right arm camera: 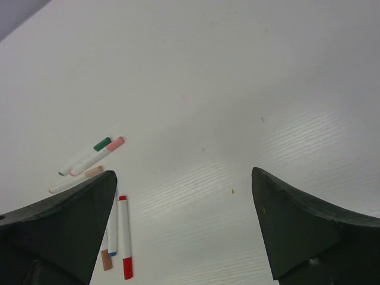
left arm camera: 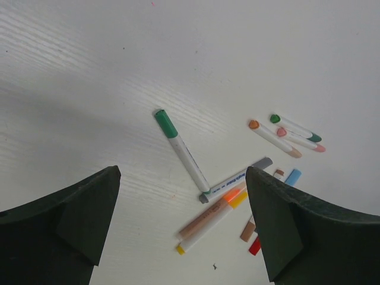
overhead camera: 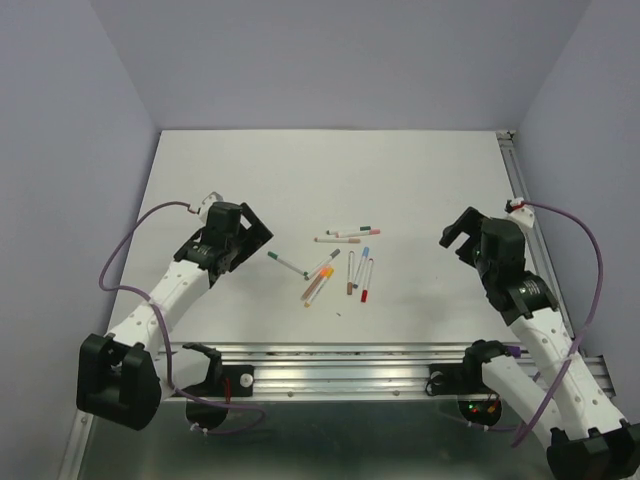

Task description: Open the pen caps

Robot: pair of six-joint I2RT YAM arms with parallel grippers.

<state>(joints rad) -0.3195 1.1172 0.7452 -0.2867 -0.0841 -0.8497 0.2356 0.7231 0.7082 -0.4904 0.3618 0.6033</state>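
Observation:
My left gripper should close on the green cap (overhead camera: 274, 257) (left arm camera: 165, 123) of the white pen that lies nearest to it, next to the pen with the grey cap.
Several capped pens lie in a loose cluster (overhead camera: 340, 262) at the middle of the white table (overhead camera: 420, 170). The pen caps are all on their barrels: a green cap (left arm camera: 165, 123), grey cap (left arm camera: 261, 163), orange cap (left arm camera: 233, 192) and yellow cap (left arm camera: 238, 199), a red cap (right arm camera: 127, 267), brown cap (right arm camera: 106, 260) and pink cap (right arm camera: 116, 142). My left gripper (overhead camera: 258, 232) hovers open left of the cluster, holding nothing. My right gripper (overhead camera: 452, 232) hovers open to the right of it, also holding nothing. In the wrist views the left gripper (left arm camera: 183, 175) and right gripper (right arm camera: 183, 173) have their jaws wide apart.
An aluminium rail (overhead camera: 350, 360) runs along the near table edge, and another rail (overhead camera: 520, 180) lines the right edge. Purple cables (overhead camera: 120, 255) loop off both arms. Lilac walls close in the back and both sides.

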